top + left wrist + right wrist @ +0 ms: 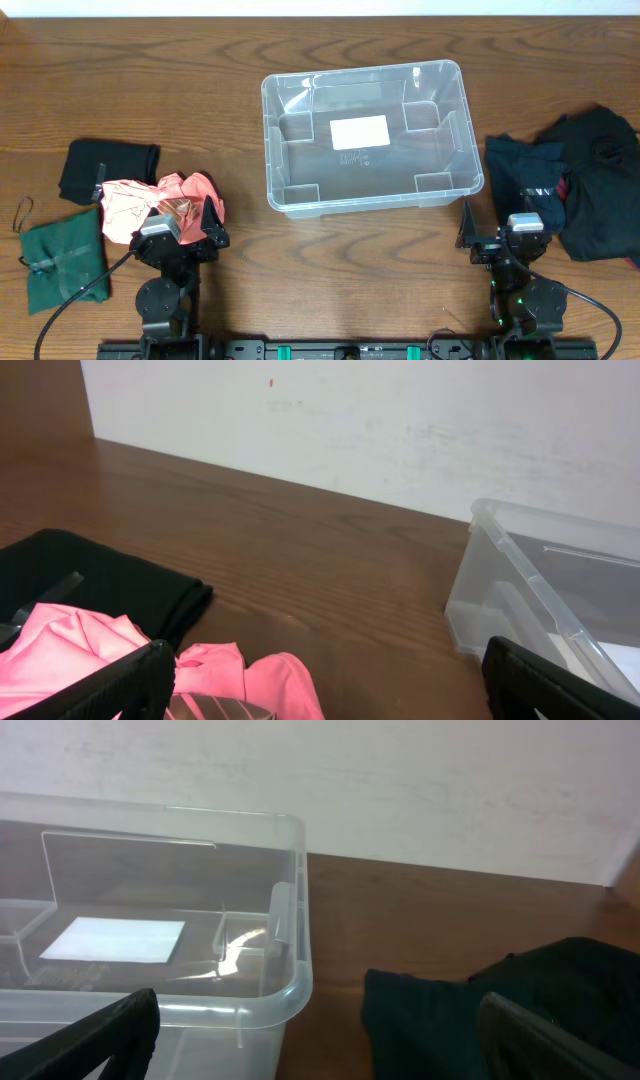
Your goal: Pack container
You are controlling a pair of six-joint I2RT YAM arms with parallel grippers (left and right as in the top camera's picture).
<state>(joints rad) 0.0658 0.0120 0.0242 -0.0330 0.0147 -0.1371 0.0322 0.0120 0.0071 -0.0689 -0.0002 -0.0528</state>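
Note:
My right gripper needs to close on the middle of the larger dark garment [588,172] [590,998] in the pile, just past the smaller dark garment with white print.
The clear plastic container [368,135] stands at the table's centre, with only a white label [359,132] on its base. It also shows in the left wrist view [540,590] and the right wrist view [180,950]. My left gripper [182,232] is open and empty at the front left, over the edge of a crumpled pink cloth [150,203], which also shows in the left wrist view [230,675]. My right gripper [508,238] is open and empty at the front right, beside a pile of dark clothes [570,185].
A folded black cloth [105,170] lies left of the pink one and shows in the left wrist view [100,585]. A green cloth [62,262] lies at the front left. The dark pile fills the right wrist view's lower right [470,1015].

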